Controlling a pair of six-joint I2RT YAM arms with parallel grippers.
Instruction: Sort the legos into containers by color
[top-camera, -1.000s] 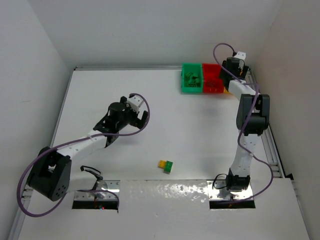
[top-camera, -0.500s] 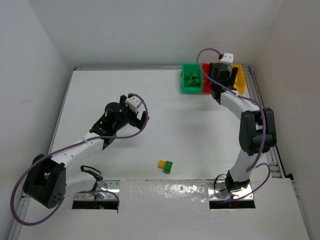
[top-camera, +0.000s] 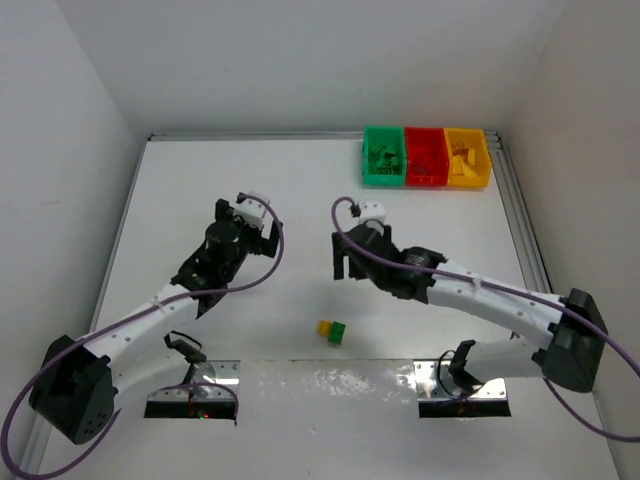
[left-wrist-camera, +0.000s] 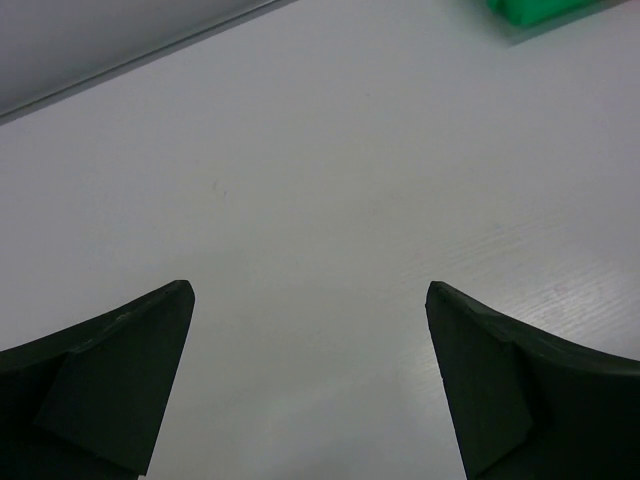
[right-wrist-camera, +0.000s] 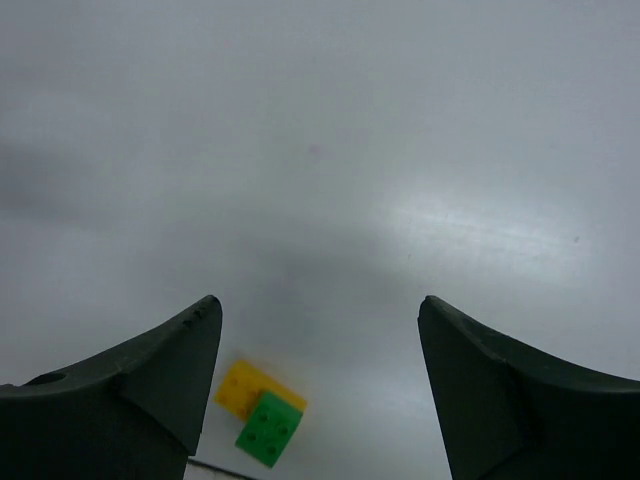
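Observation:
My right gripper needs to close on the sides of the green lego (top-camera: 337, 334) (right-wrist-camera: 269, 428) and leave the yellow lego that is joined to it free between both grippers.
A yellow lego joined to a green lego (top-camera: 332, 331) lies on the white table near the front edge. In the right wrist view the yellow brick (right-wrist-camera: 243, 386) and the green brick (right-wrist-camera: 268, 429) sit low, by my left finger. My right gripper (top-camera: 350, 270) is open and empty, above the table behind that pair; it also shows in its wrist view (right-wrist-camera: 319, 302). My left gripper (top-camera: 247, 213) is open and empty over bare table at centre left, as its wrist view (left-wrist-camera: 309, 287) shows. The green bin (top-camera: 384, 157), red bin (top-camera: 425, 158) and yellow-orange bin (top-camera: 467, 158) hold several legos.
The bins stand in a row at the table's far right corner, against the back wall. A corner of the green bin (left-wrist-camera: 540, 9) shows at the top of the left wrist view. Side walls close in the table. A metal rail (top-camera: 530, 250) runs along the right edge.
My right arm has swung from the bins at the back right down to the table's middle, above the yellow and green pair. My left gripper has shifted slightly left.

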